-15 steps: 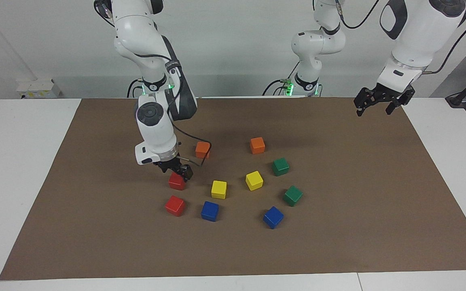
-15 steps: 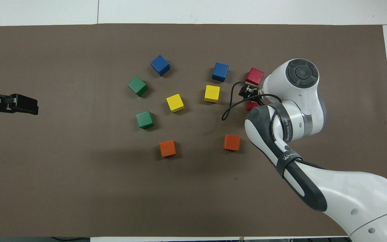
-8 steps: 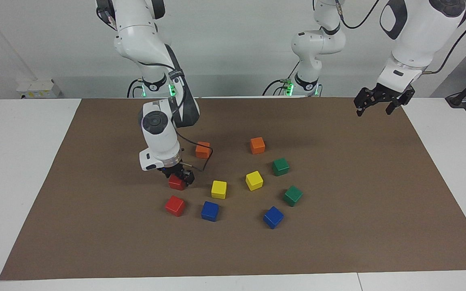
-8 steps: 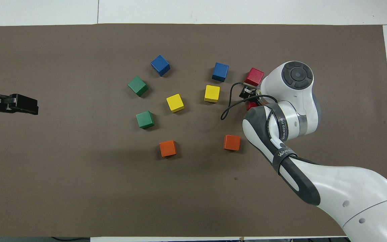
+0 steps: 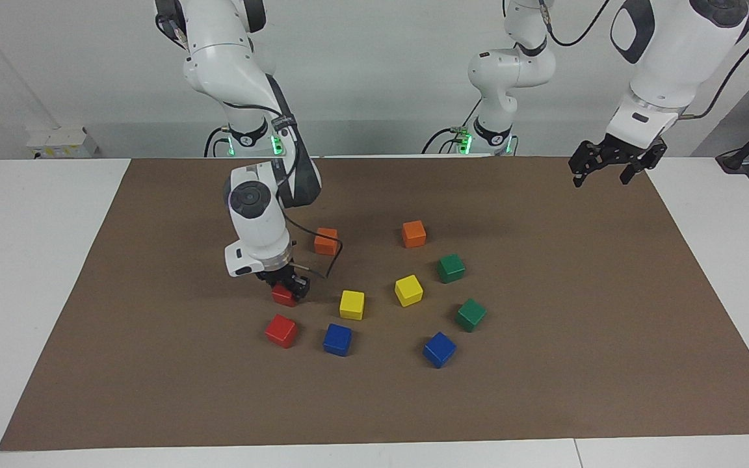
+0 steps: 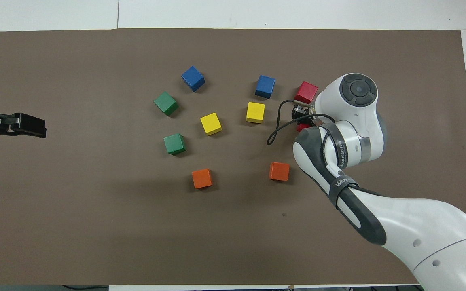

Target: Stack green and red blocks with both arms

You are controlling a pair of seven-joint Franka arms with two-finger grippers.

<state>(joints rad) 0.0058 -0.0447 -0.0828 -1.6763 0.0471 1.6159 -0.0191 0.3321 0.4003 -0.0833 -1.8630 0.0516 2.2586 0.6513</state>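
Note:
The robot's right gripper will put the nearer red block down on bare mat (image 6: pixel 395 133) just behind that gripper's white wrist.
Two red blocks lie toward the right arm's end of the mat. My right gripper (image 5: pixel 287 288) is down over the red block (image 5: pixel 283 297) nearer to the robots and covers its top; in the overhead view only a sliver of this block (image 6: pixel 302 127) shows beside the gripper (image 6: pixel 301 117). The other red block (image 5: pixel 281 331) (image 6: pixel 306 92) lies free, farther from the robots. Two green blocks (image 5: pixel 451 268) (image 5: pixel 471 314) lie free toward the left arm's end, also in the overhead view (image 6: pixel 174 144) (image 6: pixel 166 103). My left gripper (image 5: pixel 601 170) (image 6: pixel 30 125) waits open and empty, raised over the mat's edge.
Two orange cubes (image 5: pixel 326 240) (image 5: pixel 414 233), two yellow cubes (image 5: pixel 352 304) (image 5: pixel 408 290) and two blue cubes (image 5: pixel 337 339) (image 5: pixel 439 349) are scattered among the blocks on the brown mat (image 5: pixel 543 390). The right arm's black cable (image 5: pixel 329 260) loops near one orange cube.
My right gripper has come down lower onto the nearer red block, and the arm's wrist has shifted slightly. The left arm and all the cubes have not moved.

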